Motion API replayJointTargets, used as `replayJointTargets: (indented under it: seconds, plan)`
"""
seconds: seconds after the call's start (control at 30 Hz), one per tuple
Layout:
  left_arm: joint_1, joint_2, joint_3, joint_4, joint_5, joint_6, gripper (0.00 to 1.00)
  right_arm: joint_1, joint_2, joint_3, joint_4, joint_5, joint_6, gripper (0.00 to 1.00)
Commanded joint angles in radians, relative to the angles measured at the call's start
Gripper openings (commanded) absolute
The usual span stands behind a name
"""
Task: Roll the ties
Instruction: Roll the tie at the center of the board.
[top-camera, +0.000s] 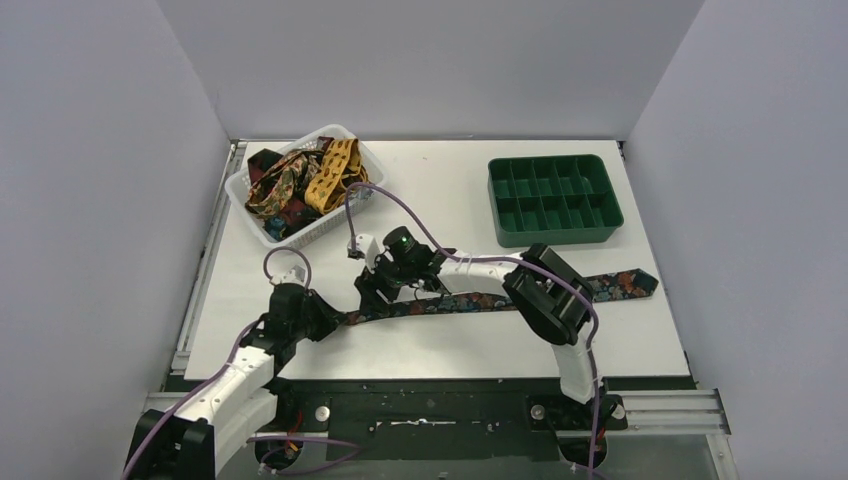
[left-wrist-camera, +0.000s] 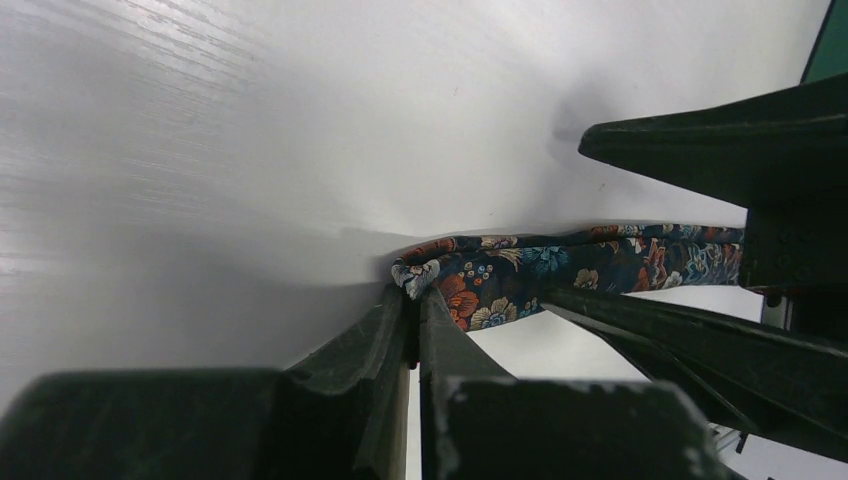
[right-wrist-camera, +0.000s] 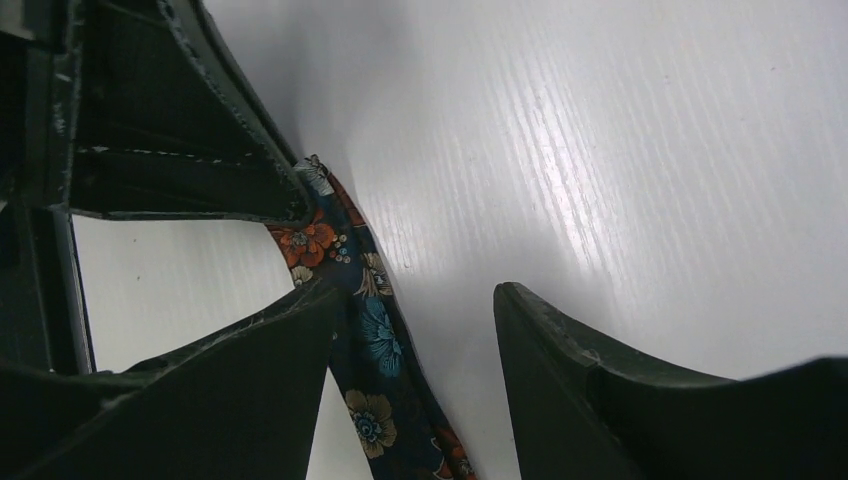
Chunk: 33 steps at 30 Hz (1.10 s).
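Observation:
My right gripper will pinch the tie further (top-camera: 402, 308) along while my left gripper opens and takes hold again, since the tie's narrow end bunches in my left gripper's fingers.
A dark floral tie (top-camera: 470, 302) lies flat across the table, its wide pointed end at the right. My left gripper (top-camera: 337, 320) is shut on the tie's narrow left end; in the left wrist view my gripper (left-wrist-camera: 415, 296) pinches the tip of the tie (left-wrist-camera: 560, 262). My right gripper (top-camera: 372, 294) is open just right of it, straddling the tie. In the right wrist view my gripper (right-wrist-camera: 418, 292) has the tie (right-wrist-camera: 382, 340) running between its fingers, against the left finger (right-wrist-camera: 250, 380). Other ties (top-camera: 300, 180), mustard, red and brown, lie heaped in a basket.
A white basket (top-camera: 238, 190) stands at the back left. A green compartment tray (top-camera: 553, 232) stands at the back right. The right arm's elbow (top-camera: 545, 295) hangs over the tie's right part. Purple cables loop near both arms.

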<state>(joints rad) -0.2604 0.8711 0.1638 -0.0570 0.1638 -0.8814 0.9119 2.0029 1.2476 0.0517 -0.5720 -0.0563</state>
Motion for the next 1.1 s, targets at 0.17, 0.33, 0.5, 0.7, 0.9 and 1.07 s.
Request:
replayJointTargets:
  seconds: [0.17,0.33,0.5,0.7,0.9,1.07]
  plan:
    - [-0.007,-0.025,0.043,-0.020,-0.054,0.025,0.00,0.022,-0.001,0.050,-0.045,0.207,0.198,0.56]
    - [-0.009,-0.027,0.047,-0.048,-0.069,0.007,0.00,0.016,-0.149,0.024,-0.095,0.351,0.279,0.60]
    - [-0.011,-0.046,0.041,-0.051,-0.069,-0.017,0.00,-0.010,-0.323,-0.112,-0.027,0.548,0.504,0.99]
    - [-0.011,-0.066,0.040,-0.059,-0.063,-0.034,0.00,-0.219,-0.274,-0.298,0.350,0.001,0.893,0.98]
    - [-0.010,-0.063,0.055,-0.067,-0.050,-0.067,0.00,-0.145,-0.196,-0.256,0.331,0.042,1.020,0.75]
    - [-0.010,-0.057,0.088,-0.129,-0.072,-0.053,0.00,-0.048,-0.145,-0.187,0.285,0.047,0.994,0.36]
